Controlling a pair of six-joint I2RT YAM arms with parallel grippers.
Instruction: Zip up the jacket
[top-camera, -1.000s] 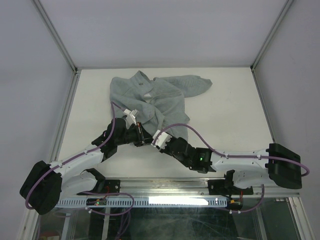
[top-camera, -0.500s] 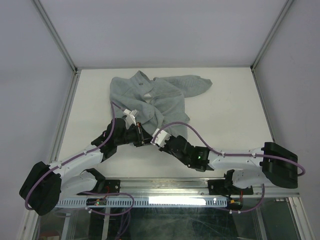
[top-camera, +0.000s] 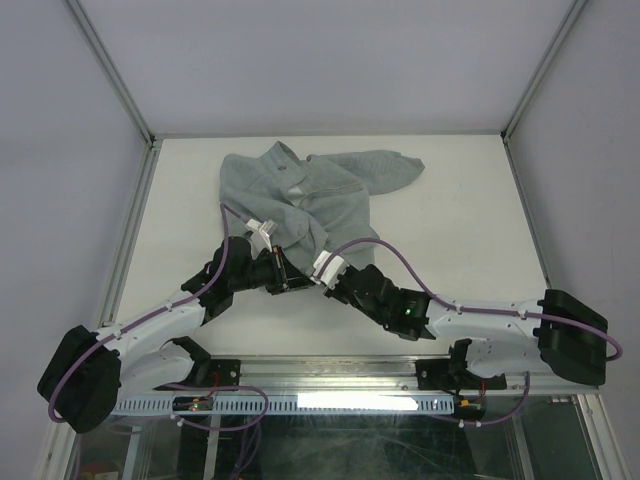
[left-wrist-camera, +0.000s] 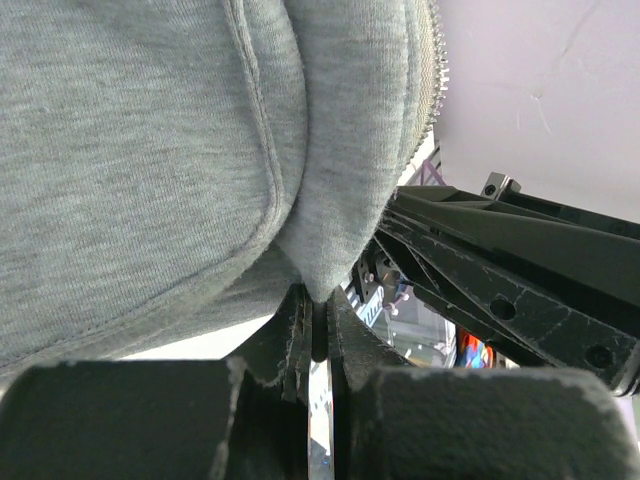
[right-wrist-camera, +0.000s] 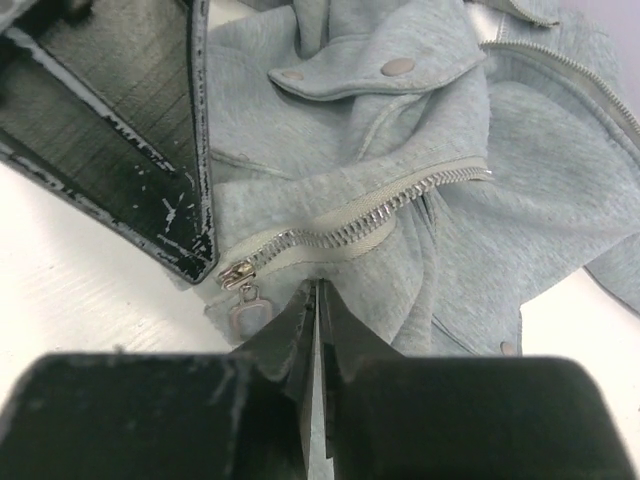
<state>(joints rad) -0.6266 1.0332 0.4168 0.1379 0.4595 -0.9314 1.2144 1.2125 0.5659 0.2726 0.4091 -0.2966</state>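
Next, I open my right gripper's shut fingers on the fabric beside the square pull, then close on the pull (right-wrist-camera: 250, 316) before drawing the slider.
The pale grey-green jacket (top-camera: 310, 190) lies rumpled at the back middle of the table. My left gripper (top-camera: 283, 272) is shut on a fold of its near hem, which shows between the jaws in the left wrist view (left-wrist-camera: 318, 298). My right gripper (top-camera: 318, 268) is right beside it. In the right wrist view its jaws (right-wrist-camera: 313, 292) are shut, tips touching the fabric just below the metal zipper teeth (right-wrist-camera: 360, 225). The zipper slider (right-wrist-camera: 233, 272) and its square pull (right-wrist-camera: 246, 317) lie just left of these tips. The left finger (right-wrist-camera: 150, 150) reaches in above them.
The white table (top-camera: 450, 240) runs to metal frame rails on the left (top-camera: 130, 250) and right (top-camera: 530, 220). The right arm's fingers (left-wrist-camera: 520, 270) cross close beside the left gripper. A jacket sleeve (top-camera: 395, 170) spreads to the back right.
My right gripper has moved a little forward and right, closer to the jacket's near edge, and its elbow has swung right. The left gripper and the jacket have stayed put.
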